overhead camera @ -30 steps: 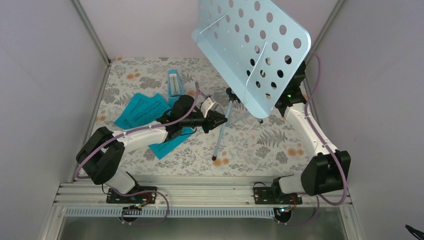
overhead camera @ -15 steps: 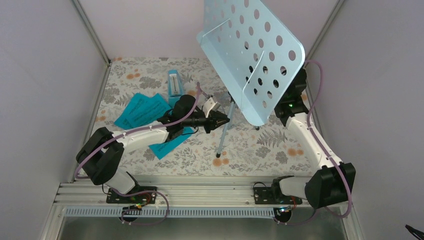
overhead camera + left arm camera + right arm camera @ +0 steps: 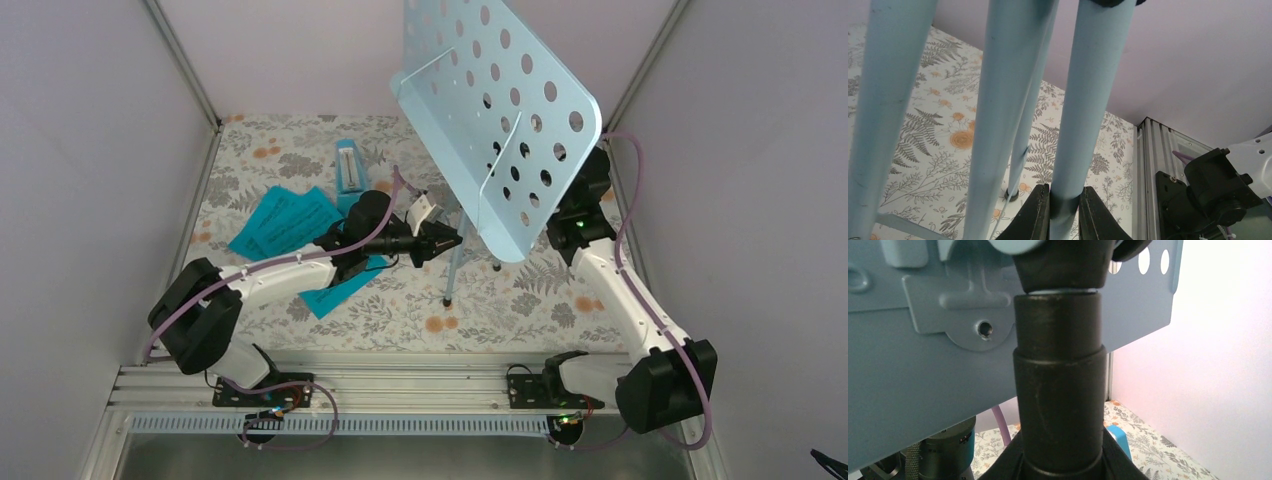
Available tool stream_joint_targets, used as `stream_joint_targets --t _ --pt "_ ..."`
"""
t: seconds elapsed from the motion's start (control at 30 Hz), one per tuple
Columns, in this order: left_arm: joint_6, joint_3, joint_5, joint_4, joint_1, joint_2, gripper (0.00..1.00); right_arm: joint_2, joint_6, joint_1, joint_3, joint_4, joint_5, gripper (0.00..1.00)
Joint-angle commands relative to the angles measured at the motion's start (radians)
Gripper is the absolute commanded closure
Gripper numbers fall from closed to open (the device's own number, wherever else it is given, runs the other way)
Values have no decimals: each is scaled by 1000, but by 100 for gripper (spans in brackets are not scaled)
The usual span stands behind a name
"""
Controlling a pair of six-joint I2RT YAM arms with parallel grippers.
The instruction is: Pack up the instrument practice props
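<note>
My left gripper needs to open and take the music stand's black part (image 3: 1109, 2) above the legs before it lays the music stand down, because it holds only one tripod leg.
The light blue music stand stands tilted, its perforated desk (image 3: 495, 110) high at the back centre. My left gripper (image 3: 448, 240) is shut on one tripod leg (image 3: 1083, 115), seen close in the left wrist view with the other legs beside it. My right gripper is hidden behind the desk in the top view; in the right wrist view it (image 3: 1060, 460) is shut on the stand's black collar (image 3: 1060, 385) just under the desk (image 3: 923, 390). Teal sheet-music pages (image 3: 285, 222) lie on the left of the floral table. The light blue metronome (image 3: 348, 165) stands behind them.
Another teal page (image 3: 335, 288) lies under my left forearm. Grey walls close in the table on the left, back and right. An aluminium rail (image 3: 400, 385) runs along the near edge with both arm bases on it.
The stand's desk has shifted left and its tripod legs have folded in towards the pole. The right arm has swung nearer and to the right. My left gripper stays on the leg.
</note>
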Motion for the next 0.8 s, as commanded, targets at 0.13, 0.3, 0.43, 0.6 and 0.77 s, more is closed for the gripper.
stream_joint_targets --t 0.13,0.3,0.43,0.6,0.77 --pt "-71 62 -105 347 0 -147 98 -65 73 65 -63 -39 -24 96" --pt "-89 34 -109 385 -11 -167 98 -94 116 78 -90 1 0 96" --pt "-70 11 -115 362 -15 -168 98 -124 161 84 -125 46 43 96" --pt "-16 -60 -163 303 -16 -199 64 -178 239 86 -188 130 133 96" --pt "23 -151 -204 303 -5 -232 23 -212 275 86 -204 155 187 96"
